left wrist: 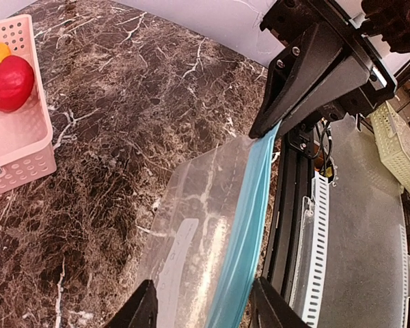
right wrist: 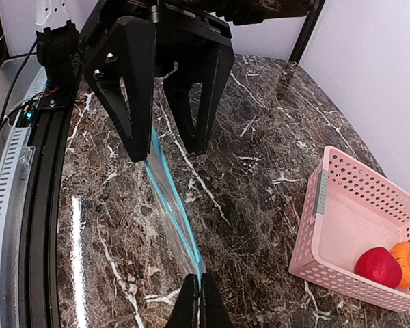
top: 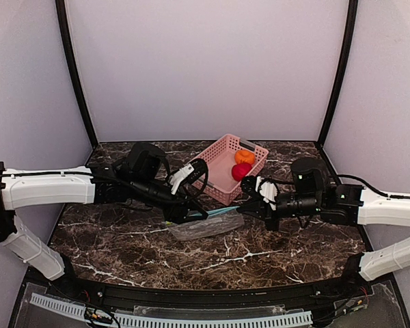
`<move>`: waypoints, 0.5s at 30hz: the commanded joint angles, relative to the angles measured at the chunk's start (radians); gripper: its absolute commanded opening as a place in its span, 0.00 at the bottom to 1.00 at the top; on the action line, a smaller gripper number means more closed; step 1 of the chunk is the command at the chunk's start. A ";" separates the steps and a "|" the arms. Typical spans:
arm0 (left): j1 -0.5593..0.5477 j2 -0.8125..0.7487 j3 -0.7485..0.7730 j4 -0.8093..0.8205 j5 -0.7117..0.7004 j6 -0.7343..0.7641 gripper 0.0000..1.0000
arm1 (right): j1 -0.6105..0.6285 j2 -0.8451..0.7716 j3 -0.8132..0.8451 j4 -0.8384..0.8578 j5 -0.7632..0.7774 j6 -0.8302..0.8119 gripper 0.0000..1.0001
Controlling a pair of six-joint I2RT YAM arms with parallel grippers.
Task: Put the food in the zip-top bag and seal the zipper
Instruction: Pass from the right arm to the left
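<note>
I see both teal zipper edges running between my left gripper's fingers, so I will take only the zipper edge nearer the pink basket [left wrist: 223,301] with it to open the bag.
The clear zip-top bag [top: 205,227] hangs above the marble table between my two grippers. Its teal zipper [left wrist: 249,219] runs from one gripper to the other and also shows in the right wrist view [right wrist: 165,181]. My right gripper [right wrist: 199,290] is shut on the zipper's right end [top: 244,207]. My left gripper [left wrist: 205,307] is open, its fingers standing either side of the bag's left end [top: 191,213]. The red food [top: 240,171] and the orange food [top: 244,156] sit in the pink basket [top: 215,174].
The pink basket [right wrist: 342,225] stands just behind the grippers, right of centre. A black rail with a white slotted cable duct [top: 191,318] runs along the table's near edge. Pale walls and black posts close in the back and sides.
</note>
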 commanded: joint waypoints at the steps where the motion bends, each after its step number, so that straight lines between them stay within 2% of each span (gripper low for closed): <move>1: -0.004 0.000 -0.002 0.023 0.017 -0.001 0.48 | 0.010 -0.012 0.007 0.012 -0.012 0.011 0.00; 8: -0.004 -0.001 0.000 0.051 0.021 -0.012 0.58 | 0.010 -0.011 0.006 0.011 -0.013 0.013 0.00; 15: -0.002 0.006 0.002 0.055 0.004 -0.006 0.58 | 0.011 -0.012 0.006 0.010 -0.015 0.013 0.00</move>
